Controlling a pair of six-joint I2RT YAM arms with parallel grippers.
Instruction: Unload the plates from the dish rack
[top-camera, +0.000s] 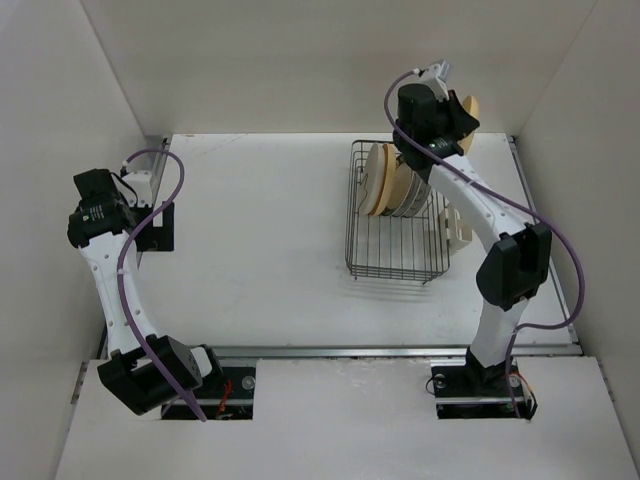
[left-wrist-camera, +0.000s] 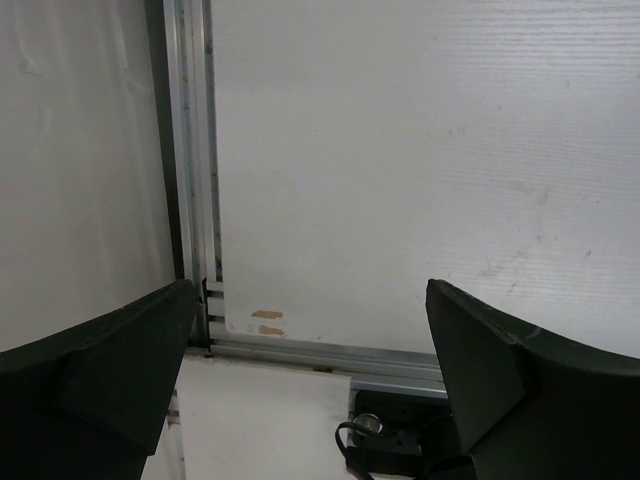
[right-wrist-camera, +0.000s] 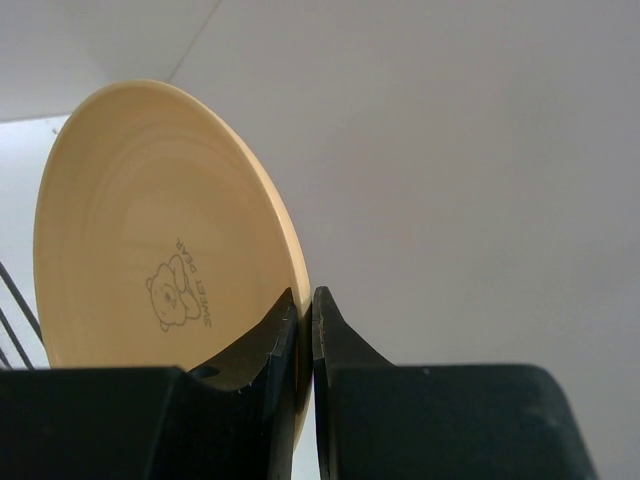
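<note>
I should set the yellow-orange plate on the table (top-camera: 262, 249) with my right gripper, between the dish rack and my left gripper.
The black wire dish rack (top-camera: 390, 255) stands at the back right of the table with several plates (top-camera: 383, 180) upright at its far end. My right gripper (right-wrist-camera: 305, 305) is shut on the rim of a yellow-orange plate (right-wrist-camera: 150, 240) with a bear print, held up in the air behind and to the right of the rack; its edge shows in the top view (top-camera: 470, 108). My left gripper (left-wrist-camera: 310, 340) is open and empty, far left near the table's edge, seen from above (top-camera: 150, 185).
A beige plastic holder (top-camera: 455, 225) hangs on the rack's right side. White walls close in the back and sides. An aluminium rail (left-wrist-camera: 195, 150) runs along the table's left edge. The arm bases (top-camera: 480, 385) sit at the near edge.
</note>
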